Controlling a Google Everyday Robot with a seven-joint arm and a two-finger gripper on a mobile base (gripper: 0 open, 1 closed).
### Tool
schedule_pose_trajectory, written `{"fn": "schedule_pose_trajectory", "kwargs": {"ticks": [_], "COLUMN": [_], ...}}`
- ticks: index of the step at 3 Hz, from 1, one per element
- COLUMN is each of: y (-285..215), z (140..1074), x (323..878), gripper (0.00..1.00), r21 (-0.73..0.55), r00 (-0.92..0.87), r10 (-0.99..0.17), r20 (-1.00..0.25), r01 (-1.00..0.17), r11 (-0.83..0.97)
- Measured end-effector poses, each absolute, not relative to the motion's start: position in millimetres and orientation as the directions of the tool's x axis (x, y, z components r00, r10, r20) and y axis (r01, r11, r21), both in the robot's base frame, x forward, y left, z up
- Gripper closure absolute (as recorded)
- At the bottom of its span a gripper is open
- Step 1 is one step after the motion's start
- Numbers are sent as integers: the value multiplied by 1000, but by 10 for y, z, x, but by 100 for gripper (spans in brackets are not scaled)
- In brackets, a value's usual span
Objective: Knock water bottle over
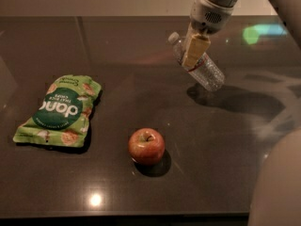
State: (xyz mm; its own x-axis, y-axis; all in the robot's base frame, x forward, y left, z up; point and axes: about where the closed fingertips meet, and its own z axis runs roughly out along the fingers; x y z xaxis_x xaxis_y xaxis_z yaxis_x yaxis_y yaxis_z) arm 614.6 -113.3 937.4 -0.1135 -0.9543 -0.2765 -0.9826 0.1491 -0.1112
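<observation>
My gripper will let go of the water bottle, lying on its side on the dark table (202,76) beyond the red apple.
The water bottle (207,74) is a small clear ribbed bottle with a white cap. It is held tilted above the dark table, cap toward the upper left, base toward the lower right near its shadow. My gripper (193,58) reaches down from the upper right and lies against the bottle's upper half, covering part of the neck and label. The arm's white wrist (211,8) is above it.
A red apple (146,146) sits at the front centre. A green snack bag (61,109) lies flat at the left. The dark glossy table (141,79) ends at a front edge along the bottom. A pale part of the robot (277,187) fills the lower right corner.
</observation>
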Motion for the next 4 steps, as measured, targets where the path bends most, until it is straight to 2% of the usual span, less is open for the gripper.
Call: {"fn": "schedule_pose_trajectory", "kwargs": {"ticks": [1,3,4], "y": [-1209,-1230,-1195], "z": [9270,9071,8976], "x": [6155,6142,6094], "gripper": [100,100,82], "r21": [-111,-92,-76], "r00": [-112,-68,-29], "r10": [-981,-997,-1000], "r20": [-162,-38,-9], "r01": [-985,-993,-997], "r11": [130,71,30]}}
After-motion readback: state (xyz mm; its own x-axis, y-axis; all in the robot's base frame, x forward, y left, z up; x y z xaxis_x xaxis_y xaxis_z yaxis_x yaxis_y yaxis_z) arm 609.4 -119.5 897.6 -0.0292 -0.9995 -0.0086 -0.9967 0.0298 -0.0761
